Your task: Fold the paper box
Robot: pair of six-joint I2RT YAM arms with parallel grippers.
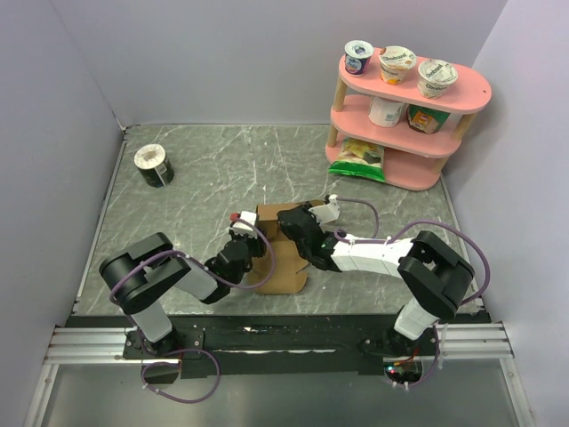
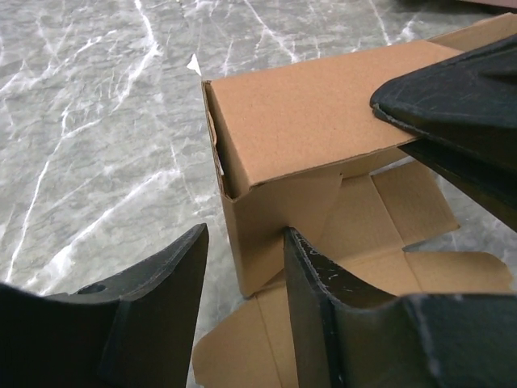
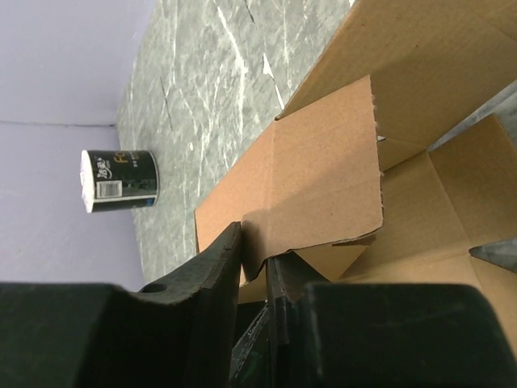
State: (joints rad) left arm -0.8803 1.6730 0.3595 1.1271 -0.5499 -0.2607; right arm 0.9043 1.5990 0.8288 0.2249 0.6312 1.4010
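I see the layers of the paper box's end gape beside the box's top panel, so I will take that end's near corner (image 2: 236, 199) with my left gripper and pinch the layers together.
The paper box (image 1: 283, 267) is plain brown cardboard, partly folded, at the table's near middle. In the left wrist view one hollow folded side (image 2: 307, 113) stands up, with flat flaps (image 2: 388, 267) lying below it. My left gripper (image 1: 246, 237) is at the box's left side. It (image 2: 246, 234) is open and straddles a lower corner of the upright wall, with the right finger (image 2: 323, 307) against the cardboard. My right gripper (image 1: 290, 220) comes in from the right. It (image 3: 254, 246) is shut on the edge of a box flap (image 3: 323, 170).
A round black-and-white tub (image 1: 154, 165) stands at the far left, also in the right wrist view (image 3: 121, 179). A pink three-tier shelf (image 1: 462, 87) with yogurt cups and a green bag (image 1: 360, 158) stands at the far right. Grey walls enclose the marble table.
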